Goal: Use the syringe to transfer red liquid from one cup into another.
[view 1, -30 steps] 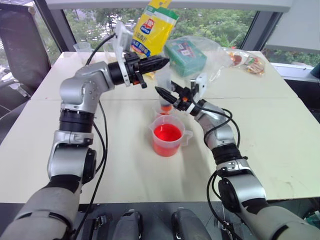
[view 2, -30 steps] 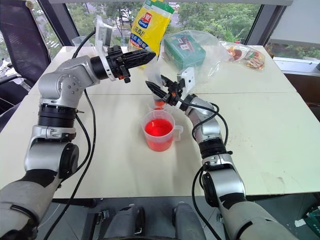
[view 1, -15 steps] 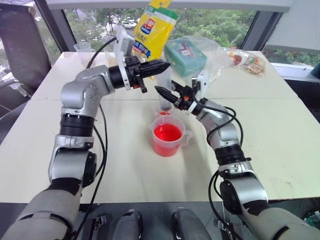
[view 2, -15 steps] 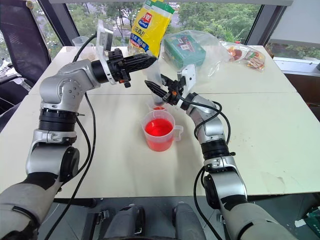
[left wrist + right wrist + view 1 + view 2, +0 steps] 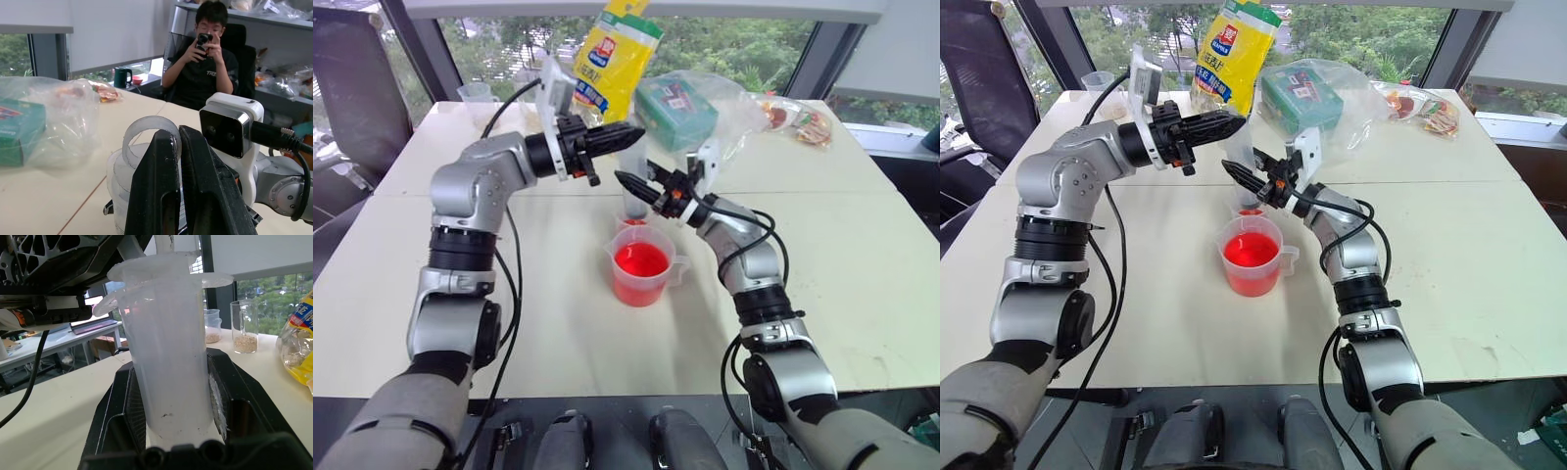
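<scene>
My right gripper needs to set the syringe down on the bare table out (image 5: pixel 758 248) past the beaker's handle.
The syringe (image 5: pixel 168 357) stands upright over the small narrow cup (image 5: pixel 628 221), its lower end hidden behind the beaker's rim. My right gripper (image 5: pixel 625 179) is shut on the syringe's wide whitish barrel, a finger on each side. My left gripper (image 5: pixel 636 130) comes in from the left above it and is shut on the plunger's ring (image 5: pixel 150 133). The wide spouted beaker (image 5: pixel 641 286) sits just in front of the small cup on the table, holding red liquid (image 5: pixel 640 259). A little red shows in the small cup too.
A yellow bag (image 5: pixel 612 59), a green box in a clear plastic bag (image 5: pixel 677 108) and snack packets (image 5: pixel 795 119) lie at the back of the table (image 5: pixel 842 255). Two clear cups with brownish contents (image 5: pixel 243 335) stand at the far left corner. A seated person (image 5: pixel 208 63) faces the table.
</scene>
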`<control>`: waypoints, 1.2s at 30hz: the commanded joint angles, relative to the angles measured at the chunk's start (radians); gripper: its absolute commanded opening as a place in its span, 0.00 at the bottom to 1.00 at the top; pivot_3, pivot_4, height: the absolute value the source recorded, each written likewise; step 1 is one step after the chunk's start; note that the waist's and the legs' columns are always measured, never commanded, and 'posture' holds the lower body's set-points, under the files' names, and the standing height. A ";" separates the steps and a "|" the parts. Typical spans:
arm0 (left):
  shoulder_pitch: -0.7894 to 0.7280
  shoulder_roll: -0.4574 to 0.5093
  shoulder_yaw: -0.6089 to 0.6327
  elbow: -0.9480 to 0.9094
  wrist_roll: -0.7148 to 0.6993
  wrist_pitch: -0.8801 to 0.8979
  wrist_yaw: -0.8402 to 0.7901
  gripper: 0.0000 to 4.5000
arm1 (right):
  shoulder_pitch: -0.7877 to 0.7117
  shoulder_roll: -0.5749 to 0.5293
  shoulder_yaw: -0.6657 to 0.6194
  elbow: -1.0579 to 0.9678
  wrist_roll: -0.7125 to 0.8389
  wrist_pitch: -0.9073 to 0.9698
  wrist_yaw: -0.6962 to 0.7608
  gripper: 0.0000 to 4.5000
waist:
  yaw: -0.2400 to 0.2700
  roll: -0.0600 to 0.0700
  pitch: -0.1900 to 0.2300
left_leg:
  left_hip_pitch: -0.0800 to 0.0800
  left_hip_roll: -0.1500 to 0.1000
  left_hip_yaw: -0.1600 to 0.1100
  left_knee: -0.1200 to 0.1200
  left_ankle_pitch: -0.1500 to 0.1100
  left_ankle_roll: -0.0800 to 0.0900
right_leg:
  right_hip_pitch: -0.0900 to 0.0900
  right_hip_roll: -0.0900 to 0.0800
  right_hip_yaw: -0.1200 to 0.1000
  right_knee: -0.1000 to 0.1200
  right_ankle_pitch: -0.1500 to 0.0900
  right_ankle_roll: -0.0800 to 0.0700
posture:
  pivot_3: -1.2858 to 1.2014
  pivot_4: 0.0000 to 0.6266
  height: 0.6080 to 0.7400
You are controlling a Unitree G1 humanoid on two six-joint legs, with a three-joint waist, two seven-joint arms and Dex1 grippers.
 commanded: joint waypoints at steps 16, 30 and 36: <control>0.106 0.217 0.078 -0.227 -0.115 0.179 -0.002 0.99 | -0.028 0.003 -0.020 -0.067 0.059 -0.019 -0.019 0.30 | -0.001 0.000 0.000 | 0.000 0.000 0.000 0.000 -0.001 0.002 | 0.000 0.000 0.000 0.001 0.000 0.000 | 0.52 0.24 1.00; 0.265 0.297 0.049 -0.377 -0.126 0.173 -0.021 0.99 | -0.132 -0.071 -0.103 -0.224 0.166 0.186 -0.149 0.30 | 0.000 0.000 0.000 | 0.000 0.000 -0.001 0.000 -0.002 0.003 | 0.000 -0.001 0.000 0.001 0.000 0.000 | 0.52 0.24 1.00; 0.305 0.288 0.065 -0.414 -0.160 0.180 -0.019 0.99 | -0.209 -0.258 -0.152 -0.305 0.213 0.609 -0.303 0.30 | 0.004 0.000 0.000 | 0.000 0.000 -0.001 0.000 -0.002 0.003 | 0.000 -0.001 0.000 0.000 0.000 0.000 | 0.52 0.24 1.00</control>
